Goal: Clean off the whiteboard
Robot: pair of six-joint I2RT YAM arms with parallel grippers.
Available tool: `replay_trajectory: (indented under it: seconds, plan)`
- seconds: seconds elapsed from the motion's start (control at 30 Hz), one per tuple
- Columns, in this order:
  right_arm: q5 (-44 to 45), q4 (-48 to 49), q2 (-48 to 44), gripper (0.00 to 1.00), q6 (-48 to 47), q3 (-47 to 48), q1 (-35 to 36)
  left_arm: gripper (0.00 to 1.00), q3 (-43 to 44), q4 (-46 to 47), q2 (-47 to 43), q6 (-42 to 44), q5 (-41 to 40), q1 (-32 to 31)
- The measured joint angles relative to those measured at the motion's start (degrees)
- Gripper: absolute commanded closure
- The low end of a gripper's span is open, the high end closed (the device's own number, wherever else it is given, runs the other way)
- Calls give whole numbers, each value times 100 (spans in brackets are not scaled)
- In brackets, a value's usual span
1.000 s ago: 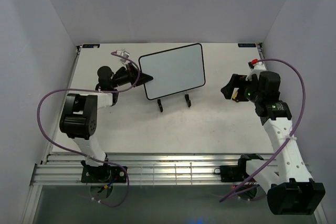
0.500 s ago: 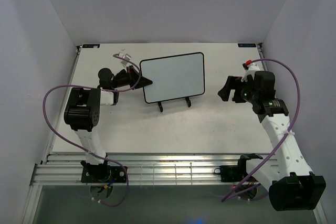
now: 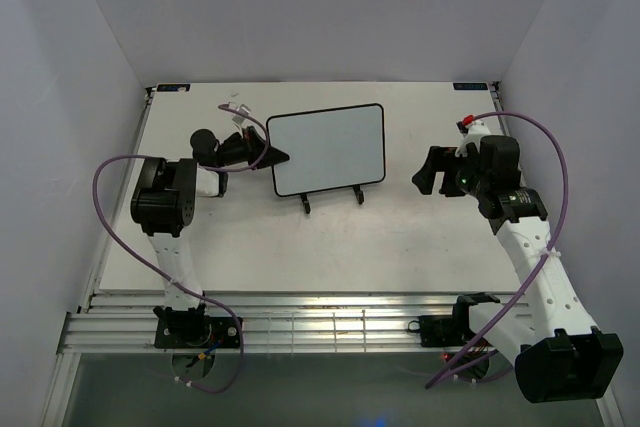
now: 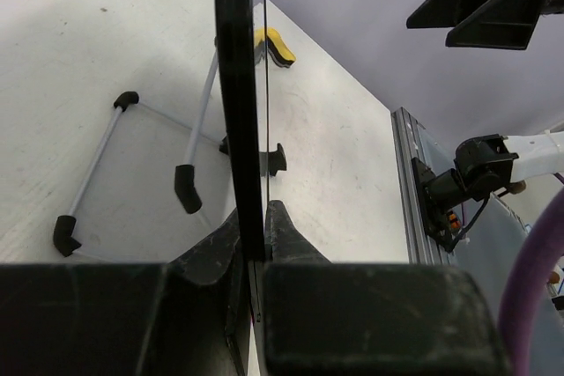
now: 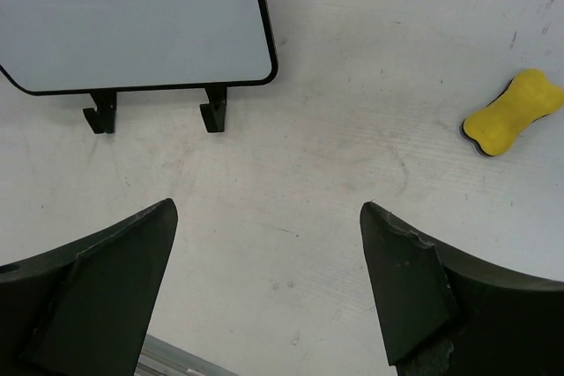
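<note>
The whiteboard will have its bottom edge settled on the black hook-shaped feet (image 3: 329, 196) when I let go of it with my left gripper.
The whiteboard (image 3: 328, 147) is held just above the black hooks of its stand (image 3: 330, 197) at the back middle of the table, its face blank white. My left gripper (image 3: 278, 157) is shut on the board's left edge. In the left wrist view the board (image 4: 234, 85) is edge-on between the fingers (image 4: 284, 235). My right gripper (image 3: 428, 172) is open and empty, right of the board and apart from it. The right wrist view shows the board (image 5: 132, 15) at top left and a yellow eraser block (image 5: 514, 112) lying on the table at right. The eraser also shows in the left wrist view (image 4: 275, 46).
Grey walls close the table at the back and both sides. An aluminium rail (image 3: 300, 322) runs along the near edge. The eraser is hidden in the top view, under the right arm (image 3: 500, 182). Bare table lies in front of the board.
The board was tilted with its right corner raised; it now sits level and a little lower. The left arm's elbow has shifted right. The right gripper has moved slightly left.
</note>
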Motion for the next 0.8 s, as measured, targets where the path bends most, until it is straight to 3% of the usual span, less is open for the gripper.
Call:
replay_trajectory:
  seconds: [0.8]
  plan:
    - [149, -68, 74, 10, -20, 42, 136, 100, -33, 227, 304, -142, 9, 146]
